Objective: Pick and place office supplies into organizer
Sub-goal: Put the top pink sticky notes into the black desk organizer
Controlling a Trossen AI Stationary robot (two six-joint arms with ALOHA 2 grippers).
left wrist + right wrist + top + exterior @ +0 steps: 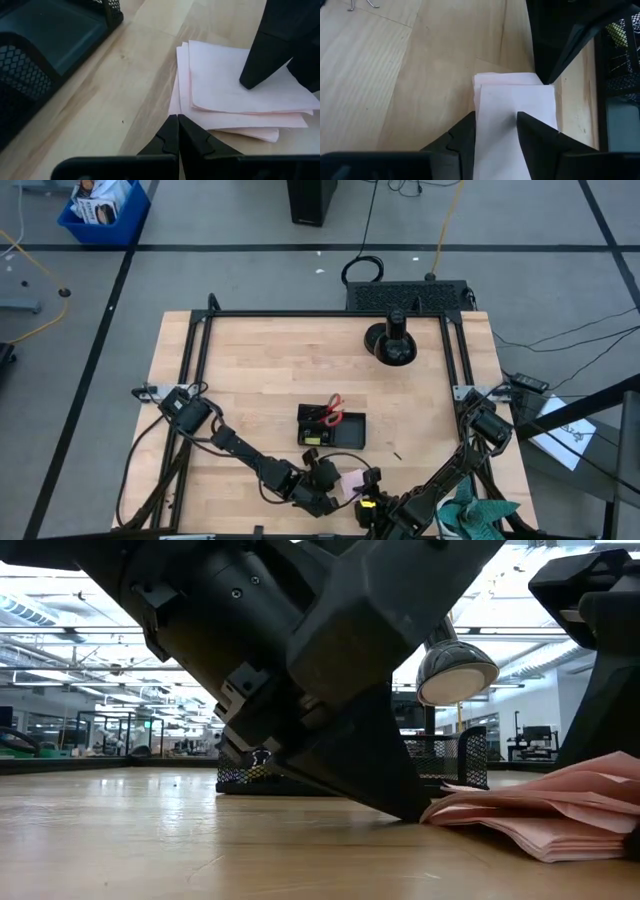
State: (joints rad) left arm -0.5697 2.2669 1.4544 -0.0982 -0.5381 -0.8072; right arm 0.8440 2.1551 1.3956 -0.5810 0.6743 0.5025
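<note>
Next, my right gripper should pinch the top sheet near its side edge (480, 106) and lift it off the pad, as the upper sheets are already bowed up at my right fingers.
A pink sticky-note pad (351, 481) lies on the table near its front edge, its sheets fanned apart (540, 815). Behind it stands the black organizer (352, 442), with red-handled scissors (333, 405) in it. My left gripper (177, 120) is shut and slants down to the pad's edge. My right gripper (495, 117) comes from the other side and stands open over the pad. My left gripper has its shut fingertips (408, 808) on the table, right against the edge of the pad's lower sheets (173, 106). It slants down from the table's left. The pad lies flat. My right gripper has the tip of one finger (248, 81) resting on the pad's top sheet (225, 75), slanting down from the table's right. In the right wrist view the other finger (468, 131) stands at the pad's side edge; I cannot tell whether it touches.
A black desk lamp (392, 342) is at the far right of the table. A teal cloth (480, 515) lies at the front right corner. A small dark piece (397, 456) lies right of the organizer. A wire clip (360, 5) lies on the bare wood.
</note>
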